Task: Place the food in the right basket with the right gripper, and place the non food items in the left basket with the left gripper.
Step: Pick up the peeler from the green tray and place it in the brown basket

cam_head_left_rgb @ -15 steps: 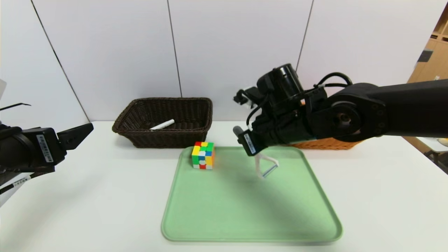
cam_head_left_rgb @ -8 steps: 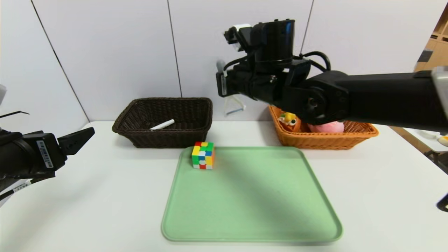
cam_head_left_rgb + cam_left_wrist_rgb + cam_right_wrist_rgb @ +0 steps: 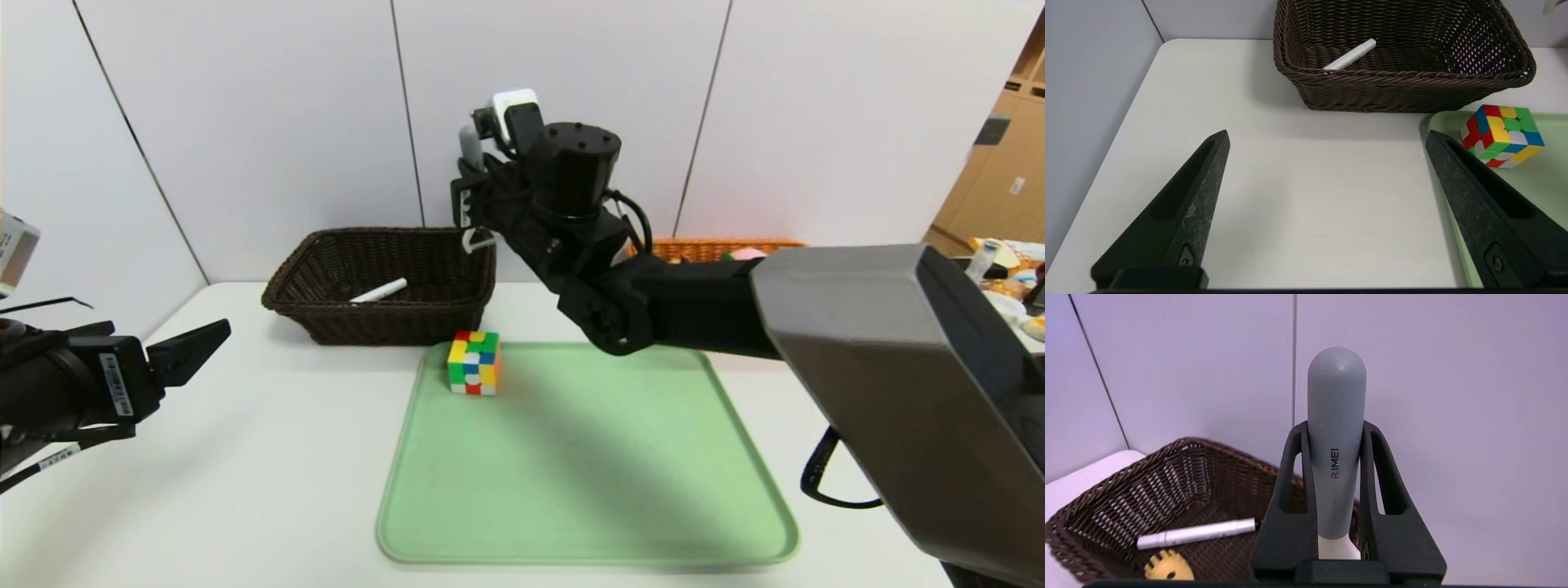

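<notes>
I need to let go of the white Y-shaped peeler with my right gripper inside the dark brown basket's end [image 3: 460, 273] nearest the puzzle cube.
My right gripper [image 3: 471, 196] is shut on the grey handle of the white Y-shaped peeler [image 3: 478, 238] and holds it in the air above the right end of the dark brown basket [image 3: 392, 322]. In the right wrist view the handle [image 3: 1336, 416] stands between the gripper's [image 3: 1333, 430] closed fingers. The white marker pen [image 3: 378, 291] and the yellow toothed thing [image 3: 1167, 568] lie in that basket. The puzzle cube [image 3: 473, 363] stands on the far left corner of the pale green tray [image 3: 588, 474]. My left gripper [image 3: 1327, 134] is open and empty over the table at the left. The cake slice is hidden.
The orange-tan basket [image 3: 718, 243] stands at the back right, mostly hidden by my right arm, with a bit of pink peach [image 3: 747, 255] showing. The right arm reaches across the tray's far side. A white wall is close behind the baskets.
My right gripper has lifted the peeler off the tray and swung it up and left, to above the dark basket's right end. The left gripper has barely moved.
</notes>
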Robot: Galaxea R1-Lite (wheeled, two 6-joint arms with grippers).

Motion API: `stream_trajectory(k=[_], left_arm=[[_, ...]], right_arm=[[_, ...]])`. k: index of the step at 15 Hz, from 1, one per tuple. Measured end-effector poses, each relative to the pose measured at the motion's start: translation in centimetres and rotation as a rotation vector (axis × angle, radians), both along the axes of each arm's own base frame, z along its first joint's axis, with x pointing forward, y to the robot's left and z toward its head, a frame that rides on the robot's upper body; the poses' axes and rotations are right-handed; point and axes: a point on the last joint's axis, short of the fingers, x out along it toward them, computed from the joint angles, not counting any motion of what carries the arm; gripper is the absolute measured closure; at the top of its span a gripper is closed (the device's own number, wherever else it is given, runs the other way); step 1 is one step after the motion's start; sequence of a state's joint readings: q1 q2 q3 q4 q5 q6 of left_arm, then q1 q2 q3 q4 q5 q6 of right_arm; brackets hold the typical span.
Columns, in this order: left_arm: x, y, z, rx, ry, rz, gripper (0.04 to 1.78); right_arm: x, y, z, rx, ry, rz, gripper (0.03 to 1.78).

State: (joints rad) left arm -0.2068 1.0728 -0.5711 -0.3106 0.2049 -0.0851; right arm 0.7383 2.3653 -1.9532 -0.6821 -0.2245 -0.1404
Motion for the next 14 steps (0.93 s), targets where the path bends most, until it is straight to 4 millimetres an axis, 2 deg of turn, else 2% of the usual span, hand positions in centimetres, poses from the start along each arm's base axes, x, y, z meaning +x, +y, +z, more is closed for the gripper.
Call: stream_trajectory(k=[9, 14], left_arm=[[0.1, -0.1, -0.9, 0.0, 0.001, -0.019, 0.13], [0.1, -0.1, -0.9, -0.001, 0.002, -0.02, 0.13]], right_arm=[[-1.5, 3.6, -2.9, -0.112, -0.049, 0.061, 1.51], [-1.3, 4.0, -4.0, -0.137, -0.036, 0.061, 1.51]])
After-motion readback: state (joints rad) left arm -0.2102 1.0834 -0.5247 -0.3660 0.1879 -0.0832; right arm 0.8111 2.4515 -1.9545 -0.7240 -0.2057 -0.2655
